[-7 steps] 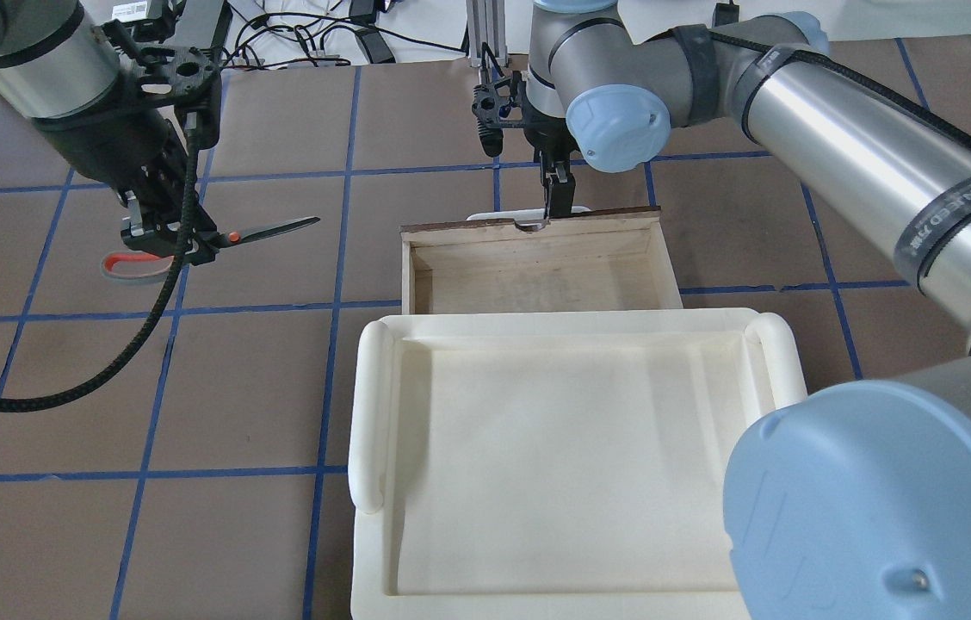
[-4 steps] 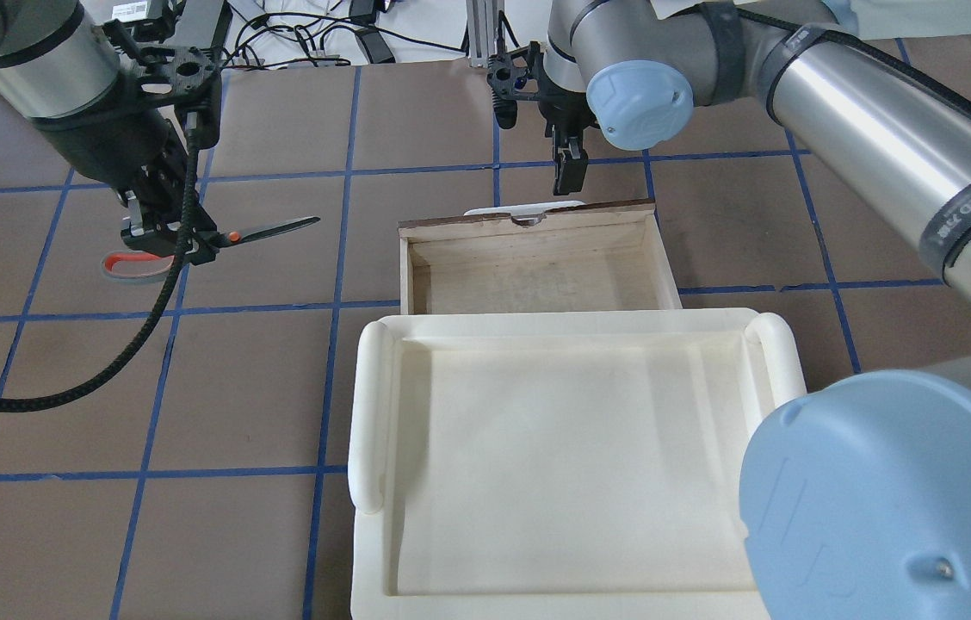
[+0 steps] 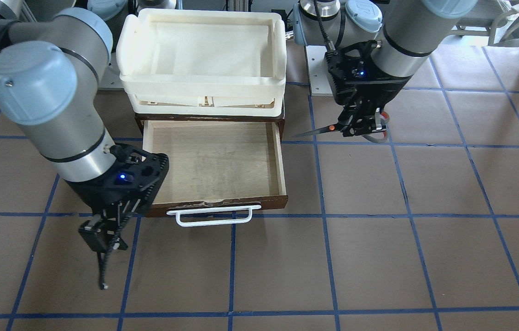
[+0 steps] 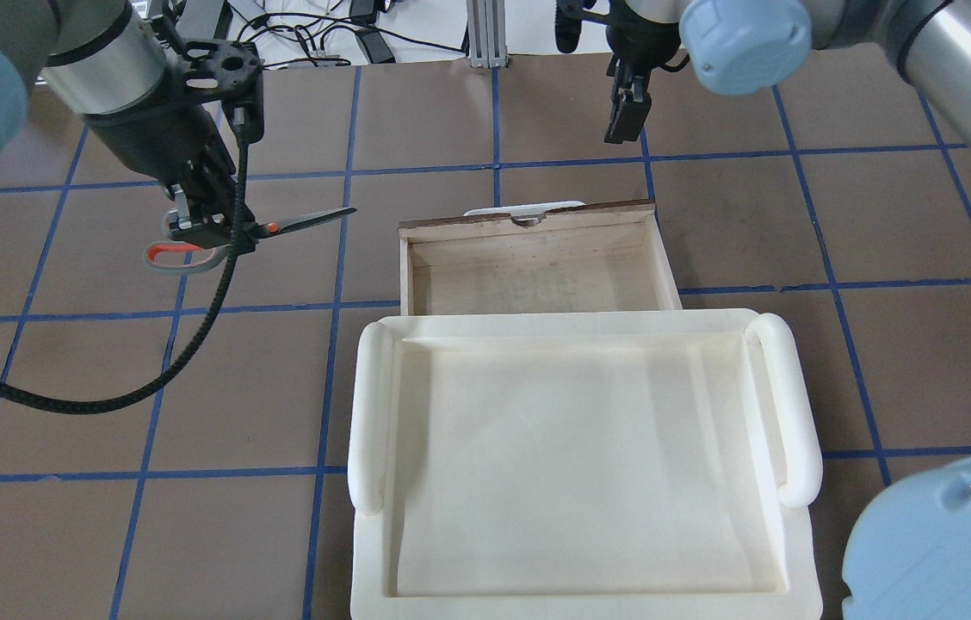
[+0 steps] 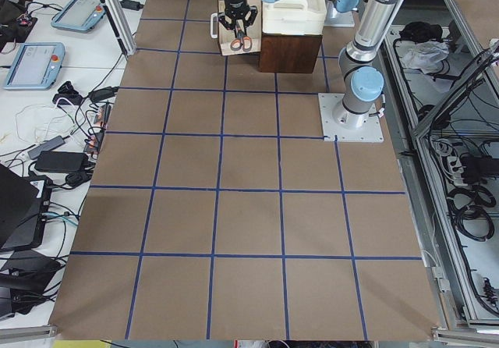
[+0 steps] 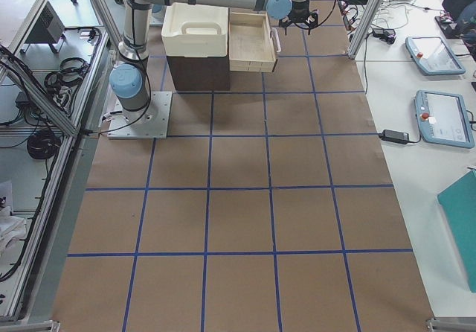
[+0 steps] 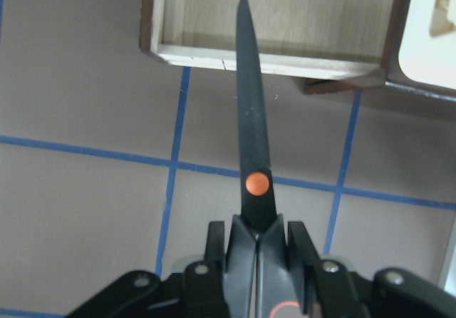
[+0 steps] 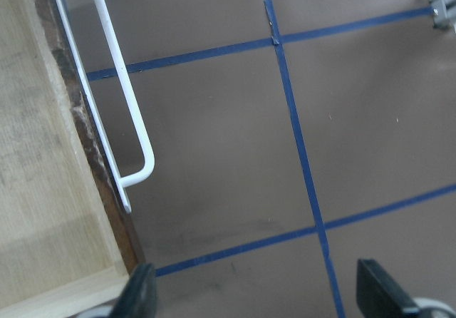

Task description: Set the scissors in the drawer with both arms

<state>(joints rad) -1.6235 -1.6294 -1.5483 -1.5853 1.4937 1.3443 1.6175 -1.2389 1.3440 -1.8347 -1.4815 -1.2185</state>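
Next, I need to carry the scissors over the open drawer and lower them with my left gripper, so that they can lie flat on the drawer's wooden bottom (image 3: pixel 225 168). It's too early to let go, as the scissors are still held above the table, beside the drawer.
The scissors (image 4: pixel 283 226) have dark blades, an orange pivot dot and orange-lined handles. My left gripper (image 4: pixel 208 229) is shut on them near the pivot and holds them level above the table, blades pointing at the drawer (image 4: pixel 537 275). In the left wrist view the blade (image 7: pixel 251 118) reaches over the drawer's side wall (image 7: pixel 271 60). The drawer (image 3: pixel 213 156) stands pulled open and empty, with its white handle (image 3: pixel 213 215) in front. My right gripper (image 4: pixel 623 116) is open and empty, beyond the drawer front; it also shows in the front view (image 3: pixel 98 239).
A cream-white tray (image 4: pixel 369 413) sits on top of the dark cabinet behind the drawer. The left arm's black cable (image 4: pixel 184 344) hangs over the table. Brown table with blue tape lines lies all around.
My right gripper has let go of the drawer handle and drawn away from the drawer, up and to the right. My left gripper has carried the scissors a little toward the drawer.
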